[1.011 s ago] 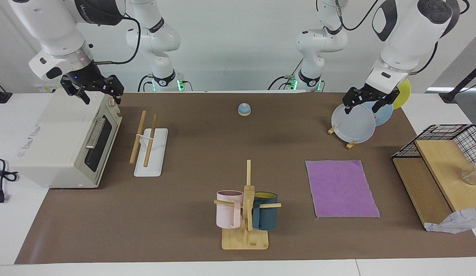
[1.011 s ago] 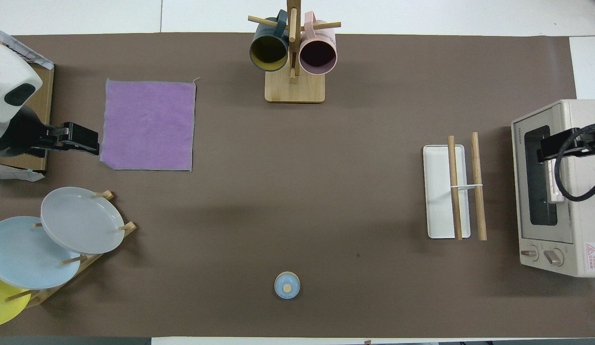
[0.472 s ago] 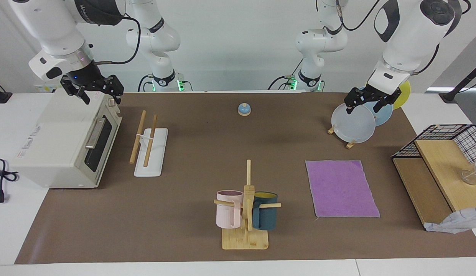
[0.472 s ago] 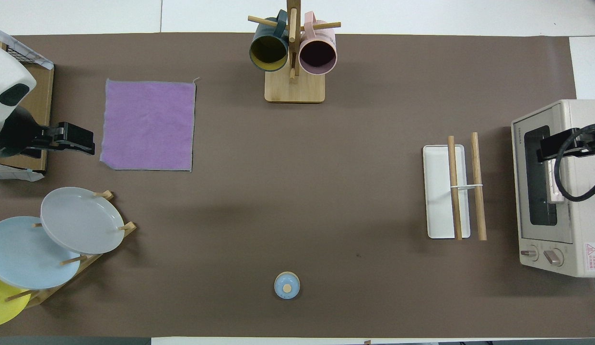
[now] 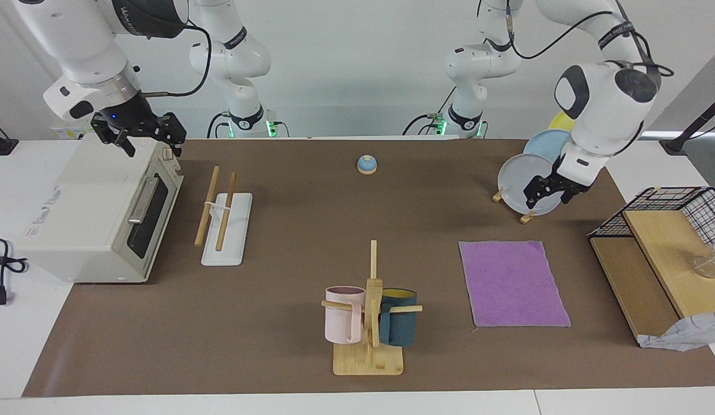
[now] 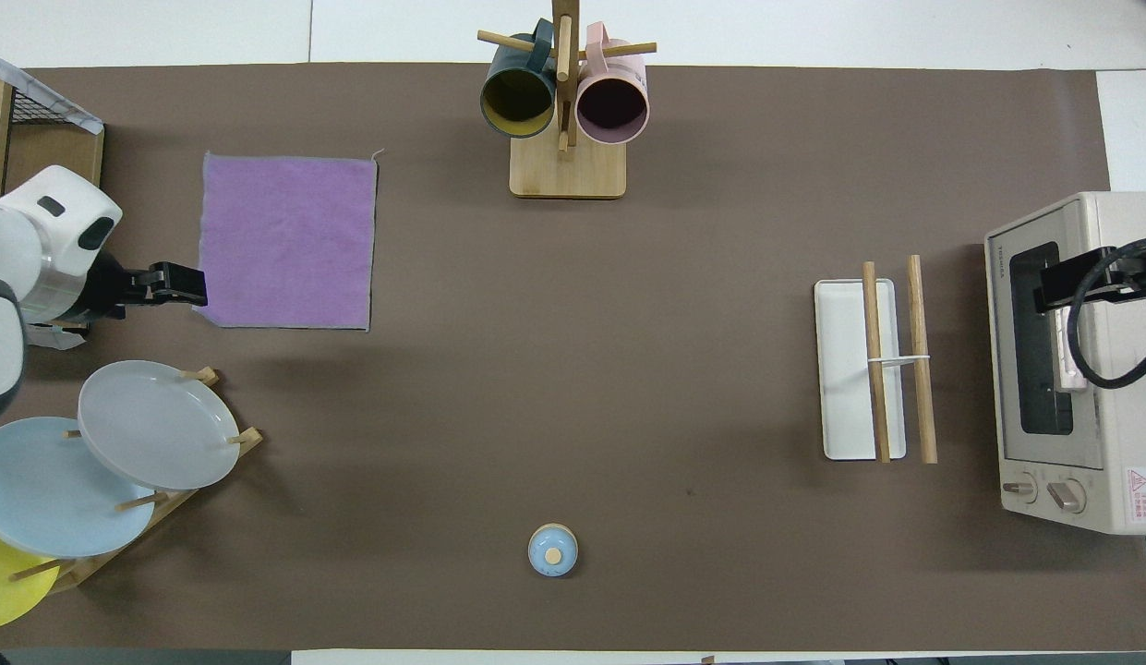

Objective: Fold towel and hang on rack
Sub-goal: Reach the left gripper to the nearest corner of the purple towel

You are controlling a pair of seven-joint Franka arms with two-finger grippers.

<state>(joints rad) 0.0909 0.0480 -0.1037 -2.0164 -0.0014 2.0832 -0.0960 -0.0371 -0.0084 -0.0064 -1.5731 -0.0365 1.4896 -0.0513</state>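
The robot's left gripper needs to move down to the purple towel next and grab the towel's corner [image 6: 208, 312] nearest the grey plate.
The towel [image 5: 513, 282] lies flat, purple face up, on the brown mat toward the left arm's end; it also shows in the overhead view [image 6: 286, 240]. The rack [image 5: 222, 216], two wooden rods on a white base, stands toward the right arm's end beside the toaster oven, also in the overhead view [image 6: 882, 369]. My left gripper [image 5: 546, 202] is open and empty, in the air in front of the grey plate; from overhead [image 6: 196, 286] it sits at the towel's corner nearest the plates. My right gripper [image 5: 152, 151] is open and empty, waiting over the toaster oven's top edge, also seen from overhead [image 6: 1071, 282].
A toaster oven [image 5: 98, 213] stands at the right arm's end. A mug tree [image 5: 370, 311] with pink and teal mugs stands beside the towel. A plate stand [image 5: 521, 178] is nearer to the robots than the towel. A blue bell [image 5: 366, 164] and a wooden shelf with wire basket [image 5: 651, 265] are also here.
My left gripper has come down beside the towel's near corner, its wrist turned. The right arm, towel and rack have not moved.
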